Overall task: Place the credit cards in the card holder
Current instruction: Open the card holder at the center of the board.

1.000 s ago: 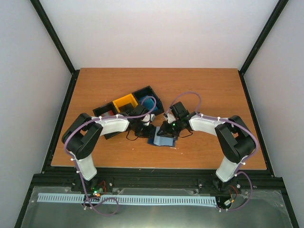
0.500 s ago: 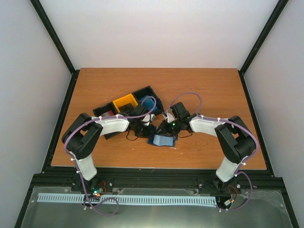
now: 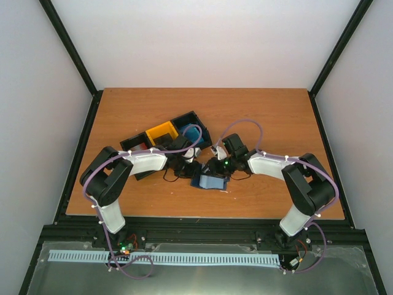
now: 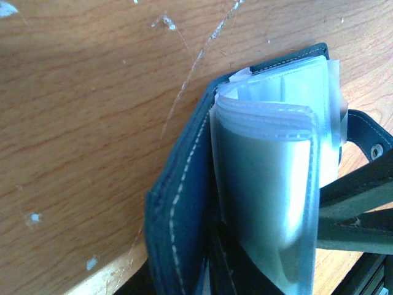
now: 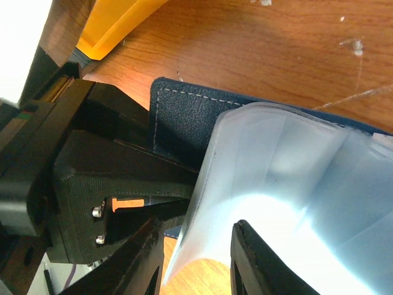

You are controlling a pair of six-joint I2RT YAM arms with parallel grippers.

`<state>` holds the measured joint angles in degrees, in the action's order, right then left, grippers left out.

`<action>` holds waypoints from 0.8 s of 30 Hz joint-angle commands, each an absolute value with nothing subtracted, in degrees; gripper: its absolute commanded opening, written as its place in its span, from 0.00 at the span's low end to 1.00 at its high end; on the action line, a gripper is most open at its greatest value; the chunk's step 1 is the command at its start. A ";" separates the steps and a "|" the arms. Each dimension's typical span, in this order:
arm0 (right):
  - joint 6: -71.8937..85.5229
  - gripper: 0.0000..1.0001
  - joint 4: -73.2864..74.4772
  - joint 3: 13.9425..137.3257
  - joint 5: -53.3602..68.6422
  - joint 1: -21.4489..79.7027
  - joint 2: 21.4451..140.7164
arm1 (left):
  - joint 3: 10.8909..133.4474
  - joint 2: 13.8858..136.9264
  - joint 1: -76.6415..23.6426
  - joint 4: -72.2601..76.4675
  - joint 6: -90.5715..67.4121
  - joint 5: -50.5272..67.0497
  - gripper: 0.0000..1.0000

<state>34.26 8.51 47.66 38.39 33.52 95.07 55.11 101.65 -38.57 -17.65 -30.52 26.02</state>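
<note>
The navy cover is pinched up against the sleeves by my left gripper, so that gripper should open, let the cover lie flat, and then take the clear sleeves (image 4: 264, 190).
The navy card holder (image 3: 209, 181) lies open on the table between my two grippers, its clear plastic sleeves (image 4: 270, 178) fanned upward. My left gripper (image 3: 188, 167) is shut on the holder's stitched navy cover (image 4: 181, 221), and its dark fingers (image 5: 104, 178) show clamped on that cover in the right wrist view. My right gripper (image 3: 216, 167) is slightly open, its fingertips (image 5: 147, 258) straddling the edge of a clear sleeve (image 5: 276, 184). A bit of red, perhaps the credit cards (image 3: 137, 146), shows in the bin's left section. No card shows in either wrist view.
The black three-section bin (image 3: 164, 136) stands behind the left gripper, with a yellow middle section (image 5: 116, 24) and a bright blue bundle (image 3: 192, 132) in its right section. The holder's closing tab (image 4: 368, 147) sticks out at the right. Bare wood lies beyond and to the right.
The right arm's forearm has swung slightly rightward and its gripper has crept a little along the holder. The left arm and the holder have barely moved.
</note>
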 commanded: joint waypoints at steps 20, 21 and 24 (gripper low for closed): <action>34.08 0.29 18.12 51.17 25.27 33.93 90.57 | 53.91 89.21 -38.95 -21.89 -31.61 21.38 0.35; 34.16 0.29 18.44 51.41 24.81 33.93 90.26 | 53.58 88.54 -38.94 -21.01 -31.55 21.99 0.36; 33.77 0.29 19.83 52.38 24.61 33.93 90.70 | 52.95 87.78 -38.95 -18.45 -31.54 24.90 0.38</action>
